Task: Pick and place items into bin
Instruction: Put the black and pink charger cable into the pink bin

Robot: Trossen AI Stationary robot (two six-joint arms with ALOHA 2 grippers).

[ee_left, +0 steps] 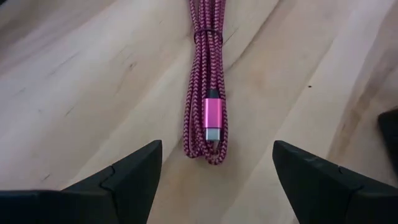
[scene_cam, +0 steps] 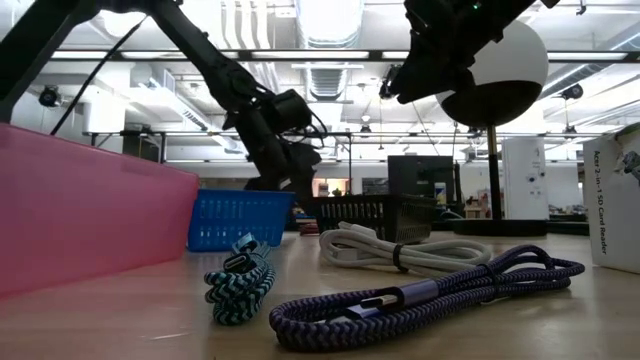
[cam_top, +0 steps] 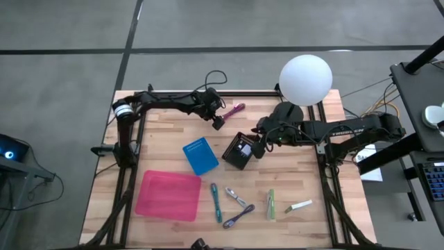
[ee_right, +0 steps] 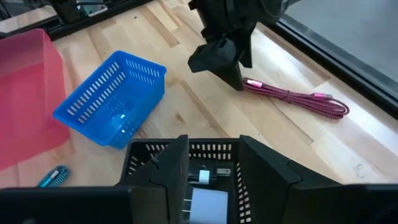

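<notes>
My right gripper needs to take the cable's far end [cam_top: 242, 106] once my left gripper lifts the magenta cable over, as my left gripper spans only its plug end.
The items are short coiled cables. A magenta braided cable [ee_left: 208, 93] with a pink metal plug lies on the wood near the table's far edge [cam_top: 234, 110]. My left gripper [ee_left: 217, 148] is open just above it [cam_top: 219, 121], one finger on each side of its plug end, touching nothing. My right gripper [ee_right: 213, 155] is open and hovers over a black mesh basket [cam_top: 238, 151], which holds a white charger block [ee_right: 206, 202]. Teal [cam_top: 216, 201], grey-white [cam_top: 236, 196] and purple [cam_top: 239, 217] cables, a green item [cam_top: 270, 203] and a white stick [cam_top: 300, 205] lie near the table's near edge.
A blue mesh basket [cam_top: 201, 156] stands upright beside the black one. A shallow pink bin [cam_top: 168, 194] sits near the near-left corner. A white globe lamp [cam_top: 305, 80] stands at the far edge above my right arm. A white box [scene_cam: 615, 200] stands at the right.
</notes>
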